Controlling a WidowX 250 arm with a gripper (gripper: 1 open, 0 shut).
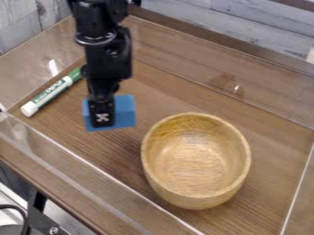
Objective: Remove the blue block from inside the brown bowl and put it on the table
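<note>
My gripper has the blue block. It will let go of the block on the table (pixel 91 122) between the green-and-white marker and the brown bowl.
My gripper (pixel 106 112) points straight down left of the brown bowl (pixel 196 159) and is shut on the blue block (pixel 109 114). The block hangs low over the table (pixel 196 83), clear of the bowl's rim; whether it touches the wood I cannot tell. The black fingers cover the middle of the block's front face. The wooden bowl stands upright at the lower right with nothing inside it.
A green-and-white marker (pixel 53 90) lies on the table to the left of the gripper. Low clear plastic walls (pixel 73 158) border the tabletop at the front and left. A clear bracket sits at the far back edge behind the arm.
</note>
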